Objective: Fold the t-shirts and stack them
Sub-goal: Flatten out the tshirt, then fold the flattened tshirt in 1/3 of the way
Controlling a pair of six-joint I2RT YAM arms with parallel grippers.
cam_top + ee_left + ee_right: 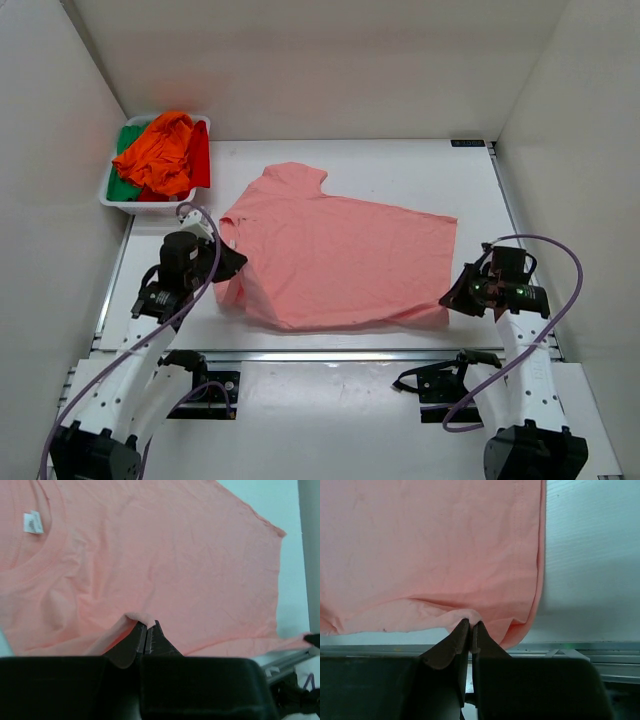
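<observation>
Next, my left gripper releases the pinched cloth on the salmon-pink t-shirt's far shoulder (243, 223), next to the t-shirt's collar.
The salmon-pink t-shirt (340, 255) lies spread across the middle of the table, collar to the upper left, with its white neck label showing in the left wrist view (33, 522). My left gripper (236, 262) is shut on the shirt's left edge; a pinch of pink cloth (140, 619) sits between its tips. My right gripper (450, 297) is shut on the shirt's near right corner, where the hem (470, 615) bunches between the fingers. The orange t-shirt (165, 150), the red one (201, 155) and the green one (122, 185) lie crumpled in a heap at the back left.
A white plastic tray (113, 202) at the back left corner holds the heap of shirts. White walls close in the table on the left, back and right. A metal rail (350, 355) runs along the table's near edge, also in the right wrist view (580, 647).
</observation>
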